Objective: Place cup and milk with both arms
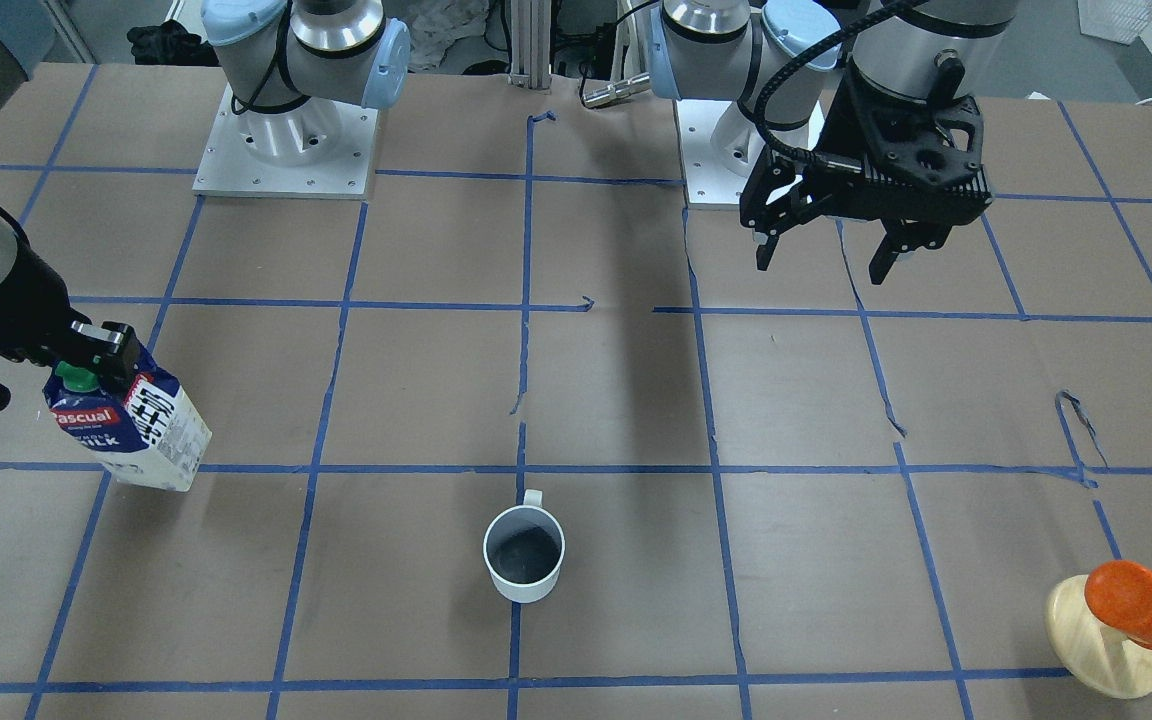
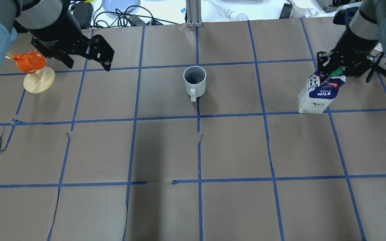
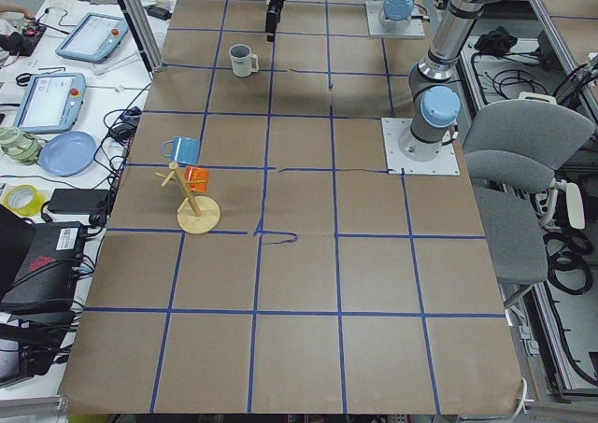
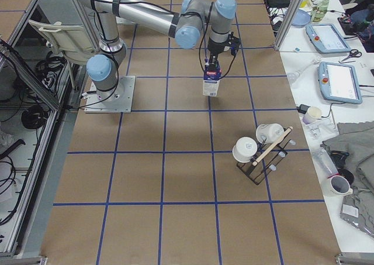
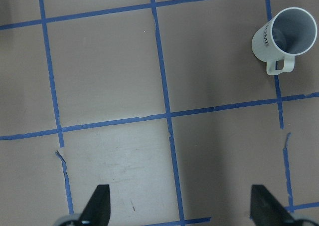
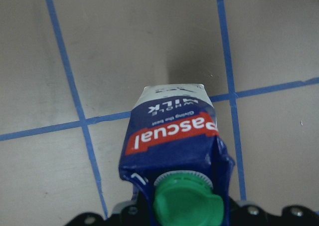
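Observation:
I will let go of the milk with my right gripper so it is upright on the table (image 1: 433, 581), close beside the white cup.
The white cup (image 1: 524, 552) stands upright on the table's middle line, empty, with its handle toward the robot; it also shows in the overhead view (image 2: 195, 80) and the left wrist view (image 5: 284, 39). My left gripper (image 1: 823, 265) hangs open and empty above the table, well to the side of the cup (image 2: 87, 63) (image 5: 180, 208). My right gripper (image 1: 101, 365) (image 2: 330, 68) is shut on the gabled top of the milk (image 1: 141, 430) (image 2: 318, 95) (image 6: 172, 136), by its green cap. The carton tilts, and I cannot tell whether its base touches the table.
An orange cup on a wooden stand (image 1: 1126, 615) (image 2: 34, 72) stands well away from my left gripper. A rack with white cups (image 4: 257, 151) stands on the table's right end. The two arm bases (image 1: 286, 140) are at the robot's edge.

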`<act>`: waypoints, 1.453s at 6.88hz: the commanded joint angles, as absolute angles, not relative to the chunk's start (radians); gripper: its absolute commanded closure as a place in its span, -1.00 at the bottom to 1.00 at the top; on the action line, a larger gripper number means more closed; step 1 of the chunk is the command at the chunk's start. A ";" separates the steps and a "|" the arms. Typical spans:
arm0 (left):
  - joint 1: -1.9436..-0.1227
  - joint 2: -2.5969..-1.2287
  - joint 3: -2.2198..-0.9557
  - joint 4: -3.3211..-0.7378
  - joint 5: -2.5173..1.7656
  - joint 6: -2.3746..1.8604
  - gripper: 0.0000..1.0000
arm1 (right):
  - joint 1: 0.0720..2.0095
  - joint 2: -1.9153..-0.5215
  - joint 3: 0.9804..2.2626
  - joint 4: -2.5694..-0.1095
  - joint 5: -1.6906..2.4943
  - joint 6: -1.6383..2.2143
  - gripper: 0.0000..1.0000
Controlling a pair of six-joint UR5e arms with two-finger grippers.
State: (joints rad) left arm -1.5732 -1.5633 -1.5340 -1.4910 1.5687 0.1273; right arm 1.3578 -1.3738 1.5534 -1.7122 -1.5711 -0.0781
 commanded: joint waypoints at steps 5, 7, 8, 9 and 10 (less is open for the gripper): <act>-1.574 -1.563 -1.534 -1.491 1.571 0.127 -1.00 | 1.710 -1.074 1.278 -1.764 -1.470 0.044 0.56; -1.574 -1.563 -1.534 -1.491 1.572 0.127 -1.00 | 1.738 -1.065 1.278 -1.793 -1.471 0.077 0.56; -1.574 -1.562 -1.534 -1.491 1.575 0.127 -1.00 | 1.738 -1.065 1.279 -1.793 -1.471 0.080 0.56; -1.574 -1.562 -1.534 -1.491 1.577 0.127 -1.00 | 1.738 -1.065 1.279 -1.798 -1.474 0.077 0.43; -1.574 -1.562 -1.534 -1.491 1.575 0.127 -1.00 | 1.738 -1.065 1.284 -1.798 -1.480 0.078 0.29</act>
State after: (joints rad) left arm -1.5739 -1.5617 -1.5340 -1.4910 1.5757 0.1273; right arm 1.7374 -1.0650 1.2806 -1.7960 -1.4748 0.0772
